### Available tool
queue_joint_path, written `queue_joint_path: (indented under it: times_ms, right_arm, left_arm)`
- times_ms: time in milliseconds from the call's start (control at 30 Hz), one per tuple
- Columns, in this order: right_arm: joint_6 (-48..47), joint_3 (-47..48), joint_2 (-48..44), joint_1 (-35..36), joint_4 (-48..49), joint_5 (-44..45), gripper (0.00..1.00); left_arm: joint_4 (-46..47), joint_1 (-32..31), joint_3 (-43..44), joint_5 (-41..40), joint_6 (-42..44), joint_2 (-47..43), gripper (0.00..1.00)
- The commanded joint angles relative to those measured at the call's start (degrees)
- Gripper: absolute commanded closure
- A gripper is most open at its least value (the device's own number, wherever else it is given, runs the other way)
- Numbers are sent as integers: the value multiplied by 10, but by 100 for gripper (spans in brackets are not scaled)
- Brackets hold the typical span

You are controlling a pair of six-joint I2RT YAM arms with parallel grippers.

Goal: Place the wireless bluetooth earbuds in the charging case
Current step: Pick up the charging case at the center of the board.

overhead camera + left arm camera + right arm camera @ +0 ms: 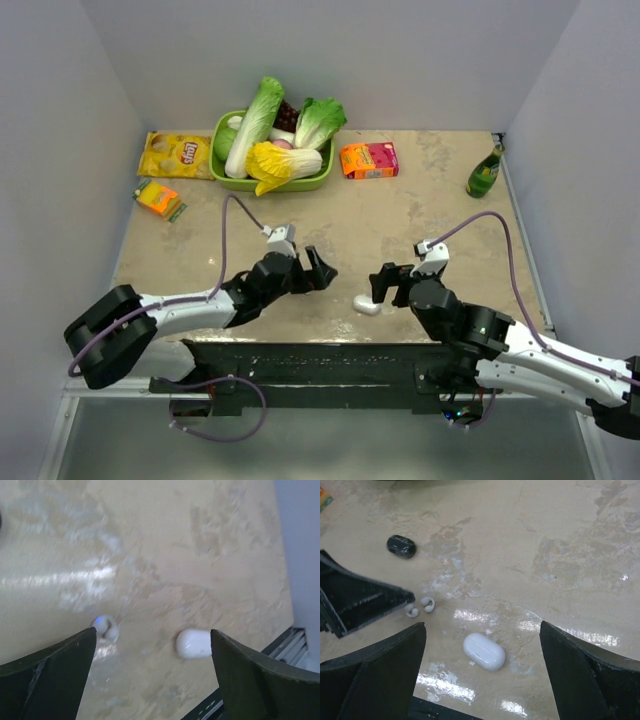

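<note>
Next, my left gripper should go to the white charging case near the table's front edge and close on the case's rounded ends [356, 302] [181, 643].
The white charging case [484, 651] lies closed on the tan table near its front edge. It also shows in the top view [367, 305] and the left wrist view [194, 643]. The two white earbuds [419, 607] lie side by side on the table left of the case; they also show in the left wrist view [105, 627]. My left gripper [152, 635] is open and empty, with the earbuds by its left finger and the case by its right finger. My right gripper [482, 627] is open and empty, held above the case. In the top view the left gripper [320, 272] and right gripper [385, 285] face each other.
A small black oval object [401, 546] lies beyond the earbuds. At the back stand a green basket [270, 186] of vegetables, a chips bag [175, 155], an orange box [368, 159] and a small orange pack [159, 198]. A green bottle [484, 172] stands far right.
</note>
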Motion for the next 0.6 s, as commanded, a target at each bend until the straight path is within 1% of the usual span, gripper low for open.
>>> queue_joint_path:
  times_ms: [0, 33, 67, 133, 167, 333, 400, 467, 567]
  right_arm:
    - [26, 12, -16, -1, -27, 46, 2]
    - [26, 12, -19, -1, -29, 45, 2]
    - [25, 12, -27, -1, -31, 43, 2]
    - [27, 13, -33, 0, -34, 41, 2]
    - [31, 18, -36, -1, -44, 41, 2]
    - [51, 44, -54, 0, -77, 27, 2]
    - [53, 51, -59, 0, -88, 21, 2]
    - [56, 58, -65, 0, -103, 20, 2]
    - [52, 67, -77, 0, -114, 13, 2]
  left_arm:
    - [89, -45, -48, 23, 7, 20, 0]
    - [37, -79, 23, 0, 43, 45, 0]
    - [-40, -95, 55, -46, 58, 58, 0]
    - [-73, -134, 112, -73, 88, 93, 0]
    - [-96, -141, 127, -81, 92, 106, 0]
    - [-137, -177, 196, -96, 103, 183, 0]
    - [-162, -192, 215, -116, 105, 199, 0]
    - [-190, -197, 242, -134, 103, 223, 0]
    - [-199, -203, 259, -151, 98, 243, 0]
